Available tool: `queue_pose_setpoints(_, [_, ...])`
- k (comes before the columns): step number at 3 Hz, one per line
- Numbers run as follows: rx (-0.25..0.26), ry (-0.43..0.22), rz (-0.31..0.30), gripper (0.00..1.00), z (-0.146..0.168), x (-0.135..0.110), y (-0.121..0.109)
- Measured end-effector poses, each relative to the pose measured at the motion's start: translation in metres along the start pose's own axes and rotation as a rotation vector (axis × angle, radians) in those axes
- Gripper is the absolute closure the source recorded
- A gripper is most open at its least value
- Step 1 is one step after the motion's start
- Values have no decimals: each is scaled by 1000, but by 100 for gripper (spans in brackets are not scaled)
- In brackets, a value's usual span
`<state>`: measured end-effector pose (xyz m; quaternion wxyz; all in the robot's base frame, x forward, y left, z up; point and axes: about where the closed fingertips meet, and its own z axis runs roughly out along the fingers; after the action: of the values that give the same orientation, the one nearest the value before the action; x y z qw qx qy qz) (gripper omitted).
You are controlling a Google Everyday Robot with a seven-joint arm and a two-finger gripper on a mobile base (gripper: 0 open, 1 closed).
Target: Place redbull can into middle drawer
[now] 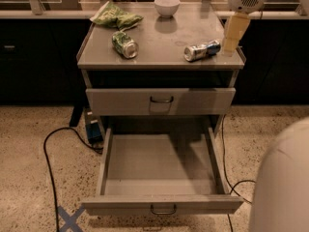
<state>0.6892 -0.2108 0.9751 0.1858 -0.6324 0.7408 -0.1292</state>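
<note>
Next, the gripper closes around the middle of the redbull can (pixel 202 50), between its silver top and bottom end.
The redbull can (pixel 202 50) lies on its side on the right part of the cabinet top (pixel 164 40), silver top facing front left. The middle drawer (pixel 161 164) is pulled fully out below, its grey floor bare. My gripper (pixel 234 31) hangs from the white arm at the top right, just right of the can and over the cabinet's right edge, not touching the can.
A green can (pixel 125 44) lies on the left of the top, a green chip bag (pixel 116 17) behind it, a white bowl (pixel 167 6) at the back. The upper drawer (pixel 161 101) is closed. Black cables (pixel 50 163) cross the floor. My white body (pixel 282 182) fills the lower right.
</note>
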Motion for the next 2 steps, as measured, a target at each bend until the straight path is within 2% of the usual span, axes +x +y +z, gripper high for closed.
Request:
queue_pose_setpoints(1, [-11, -98, 24, 0, 14, 0, -17])
queue_pose_setpoints(2, [-30, -176, 65, 0, 24, 12, -24])
